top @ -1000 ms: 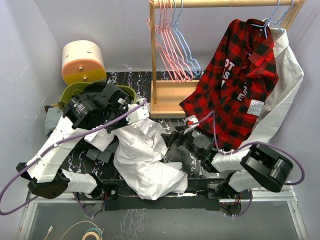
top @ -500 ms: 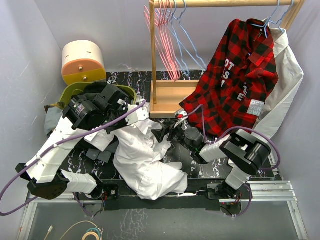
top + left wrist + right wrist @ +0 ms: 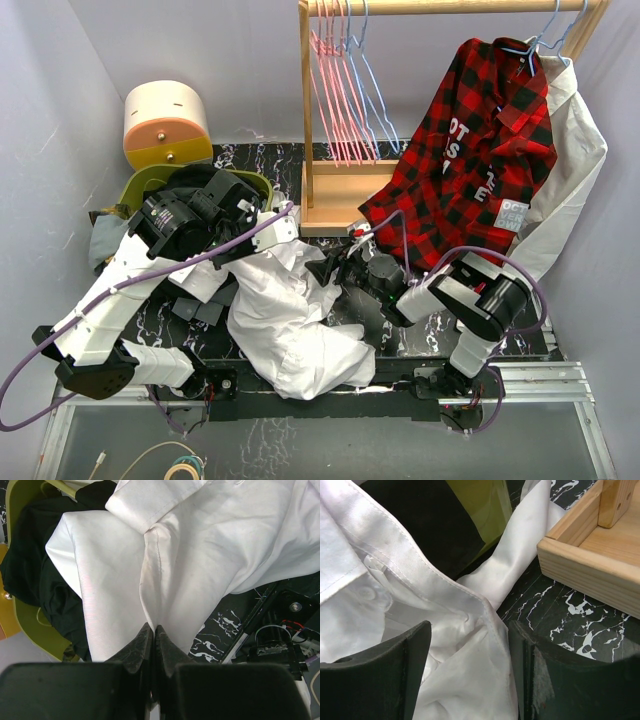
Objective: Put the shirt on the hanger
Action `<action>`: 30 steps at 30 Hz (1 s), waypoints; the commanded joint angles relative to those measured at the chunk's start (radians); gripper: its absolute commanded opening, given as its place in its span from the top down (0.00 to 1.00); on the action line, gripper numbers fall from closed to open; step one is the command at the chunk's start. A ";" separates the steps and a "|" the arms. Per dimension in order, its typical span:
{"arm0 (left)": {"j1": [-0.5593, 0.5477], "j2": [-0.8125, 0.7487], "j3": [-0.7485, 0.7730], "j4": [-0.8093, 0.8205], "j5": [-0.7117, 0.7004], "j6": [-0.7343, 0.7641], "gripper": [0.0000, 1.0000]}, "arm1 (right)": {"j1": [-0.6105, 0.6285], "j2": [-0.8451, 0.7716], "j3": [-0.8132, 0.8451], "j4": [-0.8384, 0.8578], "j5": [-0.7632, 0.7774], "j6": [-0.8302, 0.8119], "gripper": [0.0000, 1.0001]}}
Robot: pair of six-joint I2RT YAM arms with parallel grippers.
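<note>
I can see the white shirt crumpled below my left gripper, so I need to pinch the shirt's hemmed edge [image 3: 490, 614] with my right gripper and lift to spread the shirt before fetching the hanger.
The white shirt [image 3: 290, 325] lies crumpled on the black marbled table between the arms. My left gripper [image 3: 270, 228] is shut on a fold of the shirt [image 3: 200, 555], and its fingertips [image 3: 145, 635] pinch the cloth and hold it raised. My right gripper [image 3: 326, 268] is low at the shirt's right edge. Its jaws stand apart, and a hemmed edge of the shirt [image 3: 445, 605] bunches between them against the right finger [image 3: 522, 650]. The light blue hanger [image 3: 373, 85] hangs on the wooden rail beside the pink ones, away from both grippers.
Pink hangers [image 3: 335, 90] share the rail. A red-and-black plaid shirt [image 3: 470, 150] and another white garment [image 3: 572, 170] hang at the right. The rack's wooden base [image 3: 345, 195] sits right behind my right gripper. A green bin [image 3: 150, 180] with black cloth [image 3: 30, 555] stands at the left.
My right arm has moved a little left at the shirt's edge, and its jaws have narrowed around the cloth. The hangers on the rail have swayed. The left arm holds still.
</note>
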 commanded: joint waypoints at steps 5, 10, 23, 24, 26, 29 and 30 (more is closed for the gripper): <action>0.007 -0.012 0.006 -0.016 -0.016 -0.011 1.00 | -0.004 0.064 0.065 0.056 -0.022 0.020 0.51; 0.020 -0.012 0.021 -0.019 -0.011 -0.018 1.00 | -0.003 0.084 0.086 0.034 -0.043 0.041 0.67; 0.048 -0.032 0.021 -0.019 0.007 -0.021 1.00 | -0.005 0.084 0.076 -0.006 -0.002 0.024 0.63; 0.049 -0.032 0.020 -0.019 0.008 -0.020 1.00 | -0.006 0.088 0.077 -0.007 -0.001 0.018 0.53; 0.047 -0.034 0.017 -0.019 0.009 -0.020 1.00 | -0.008 0.101 0.081 -0.011 0.005 0.007 0.37; 0.048 -0.036 0.013 -0.020 0.008 -0.020 1.00 | -0.023 0.124 0.086 -0.007 0.001 -0.001 0.30; 0.048 -0.037 0.011 -0.019 0.008 -0.020 1.00 | -0.032 0.129 0.087 -0.001 -0.008 -0.001 0.31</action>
